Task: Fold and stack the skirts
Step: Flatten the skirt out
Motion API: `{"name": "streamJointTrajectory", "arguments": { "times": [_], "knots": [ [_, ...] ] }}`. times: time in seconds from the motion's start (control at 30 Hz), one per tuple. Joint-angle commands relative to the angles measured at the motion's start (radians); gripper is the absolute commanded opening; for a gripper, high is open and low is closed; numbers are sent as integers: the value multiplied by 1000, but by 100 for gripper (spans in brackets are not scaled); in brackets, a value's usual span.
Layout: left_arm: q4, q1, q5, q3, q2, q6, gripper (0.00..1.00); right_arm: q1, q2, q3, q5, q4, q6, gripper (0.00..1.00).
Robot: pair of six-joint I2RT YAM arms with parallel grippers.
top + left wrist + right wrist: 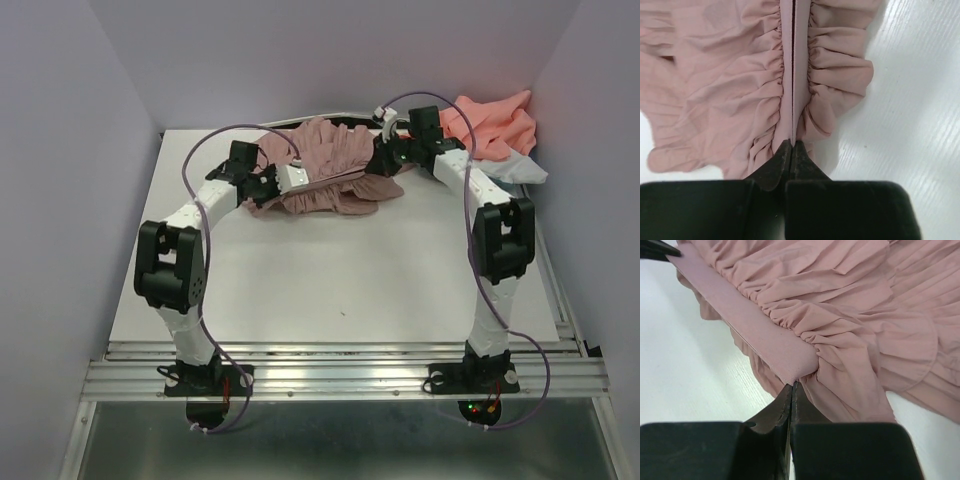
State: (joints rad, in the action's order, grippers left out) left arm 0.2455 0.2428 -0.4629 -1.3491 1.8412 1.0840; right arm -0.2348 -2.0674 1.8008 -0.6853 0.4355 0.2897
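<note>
Next, my left gripper releases the mauve-pink skirt on the bare white table point(347, 241) between the arms, nearer the metal rail.
A mauve-pink pleated skirt point(325, 165) lies bunched at the back middle of the table. My left gripper point(272, 183) is shut on the left end of its flat waistband point(791, 75). My right gripper point(381, 160) is shut on the other end of the waistband point(757, 335), which runs stretched between the two. The gathered cloth point(850, 315) hangs and spreads below the band. Coral-salmon cloth point(490, 122) lies piled at the back right corner. A pale white-blue cloth point(520, 168) shows under it, partly hidden by the right arm.
The white table point(330, 280) has walls on the left, back and right. A metal rail point(350, 375) runs along the near edge with both arm bases. Purple cables loop above each arm.
</note>
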Motion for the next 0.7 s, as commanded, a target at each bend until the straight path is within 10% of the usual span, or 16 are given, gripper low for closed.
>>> {"name": "streamJointTrajectory", "arguments": {
  "times": [0.0, 0.33, 0.67],
  "knots": [
    [96, -23, -2, -4, -164, 40, 0, 8, 72, 31, -19, 89, 60, 1],
    [225, 111, 29, 347, -313, 197, 0, -1, 239, -374, -2, 331, 443, 1],
    [132, 486, 4, 359, -252, -162, 0, 37, 302, -597, 263, 281, 549, 1]
  ]
}}
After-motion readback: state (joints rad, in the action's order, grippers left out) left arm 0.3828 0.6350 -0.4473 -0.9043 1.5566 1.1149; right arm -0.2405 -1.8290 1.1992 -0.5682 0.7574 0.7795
